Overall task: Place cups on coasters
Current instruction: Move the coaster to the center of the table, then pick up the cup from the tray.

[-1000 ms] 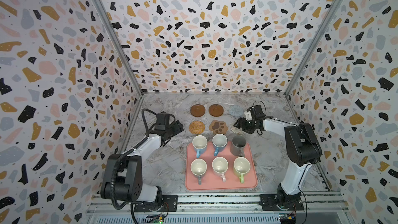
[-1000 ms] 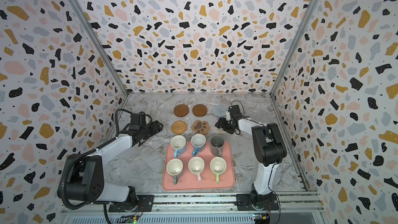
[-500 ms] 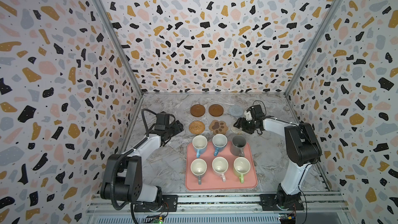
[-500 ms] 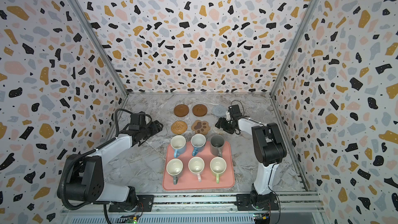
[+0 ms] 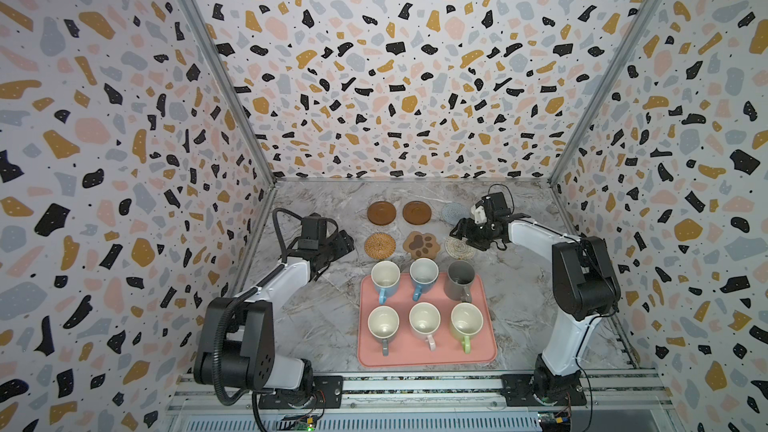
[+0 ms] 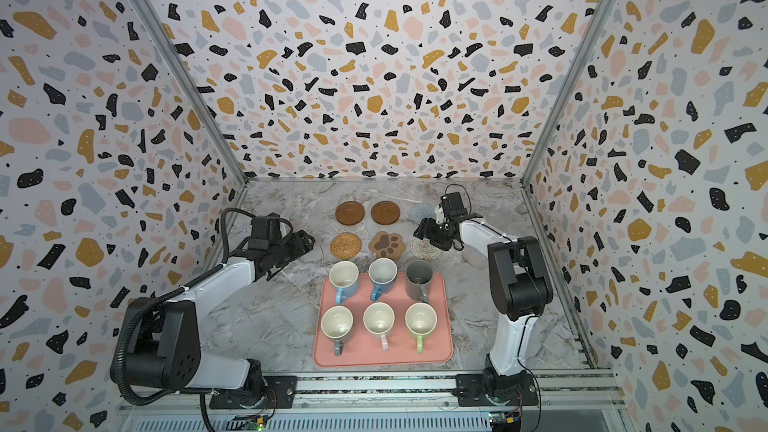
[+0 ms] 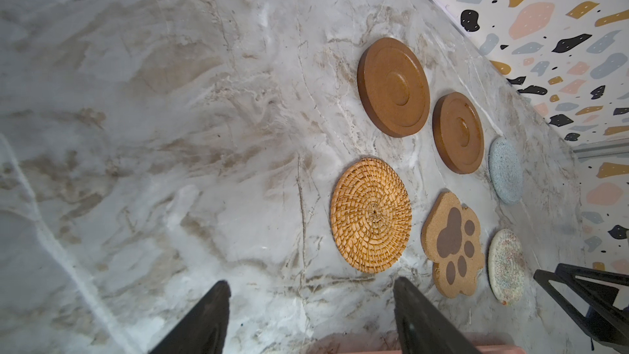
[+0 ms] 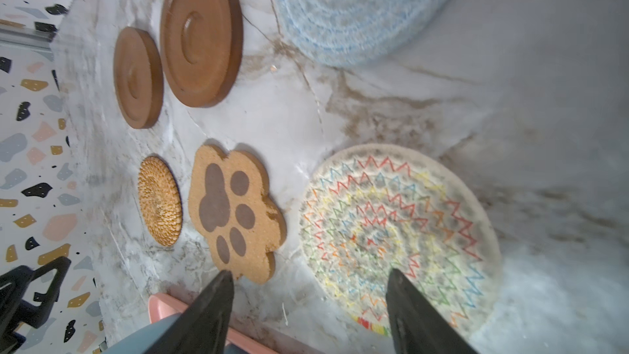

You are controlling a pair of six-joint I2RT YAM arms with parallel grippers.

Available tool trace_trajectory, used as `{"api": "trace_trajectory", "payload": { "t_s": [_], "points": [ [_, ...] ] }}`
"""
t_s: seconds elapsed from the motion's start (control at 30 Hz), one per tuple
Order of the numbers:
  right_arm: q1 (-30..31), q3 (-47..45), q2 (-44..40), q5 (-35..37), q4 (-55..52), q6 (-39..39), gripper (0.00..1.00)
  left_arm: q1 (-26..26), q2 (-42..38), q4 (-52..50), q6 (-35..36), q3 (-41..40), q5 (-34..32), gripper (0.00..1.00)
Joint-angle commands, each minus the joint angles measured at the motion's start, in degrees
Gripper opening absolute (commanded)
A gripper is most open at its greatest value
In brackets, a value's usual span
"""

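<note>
The robot's right gripper needs to next go to the near-side handle (image 5: 466,297) of the taller dark grey cup at the back of the tray and close there.
Several handled cups stand upright on the pink tray (image 5: 428,361): two light blue (image 5: 385,278) (image 5: 424,274) and a taller dark grey one (image 5: 460,278) at the back, then grey (image 5: 383,322), pink (image 5: 424,320) and light green (image 5: 466,320) in front. Behind the tray lie the bare coasters: two brown discs (image 5: 381,213) (image 5: 416,212), a grey-blue woven round (image 5: 453,212), a rattan round (image 5: 380,245), a paw shape (image 5: 422,244) and a whitish patterned round (image 5: 459,248). My left gripper (image 5: 347,243) (image 7: 311,284) hangs open and empty, left of the rattan coaster. My right gripper (image 5: 457,231) (image 8: 308,274) is open and empty over the whitish coaster's near edge.
Terrazzo-patterned walls close in the marble table (image 5: 324,317) on three sides. A metal rail (image 5: 415,386) carrying both arm bases runs along the front edge. The right arm's upright link (image 5: 582,280) stands right of the tray.
</note>
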Motion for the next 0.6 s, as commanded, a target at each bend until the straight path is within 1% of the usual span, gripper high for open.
{"api": "trace_trajectory", "payload": {
  "t_s": [0.0, 0.23, 0.43, 0.57],
  "points": [
    [-1.04, 2.04, -2.16, -0.19, -2.73, -0.88, 0.73, 0.3, -0.63, 0.69, 1.0, 1.91, 0.33, 0.77],
    [-4.98, 1.35, -8.46, 2.0, -3.7, -3.11, 0.73, 0.3, -1.09, 1.09, 2.37, 1.86, 0.91, 0.77],
    [-7.77, -2.37, -14.71, 5.04, -2.92, -5.39, 0.73, 0.25, -3.15, 2.97, 2.9, 1.11, 1.55, 0.77],
    [-8.57, -4.43, -17.68, 6.47, -3.15, -6.71, 0.73, 0.24, -4.26, 3.17, 3.43, 1.24, 1.43, 0.77]
  ]
}}
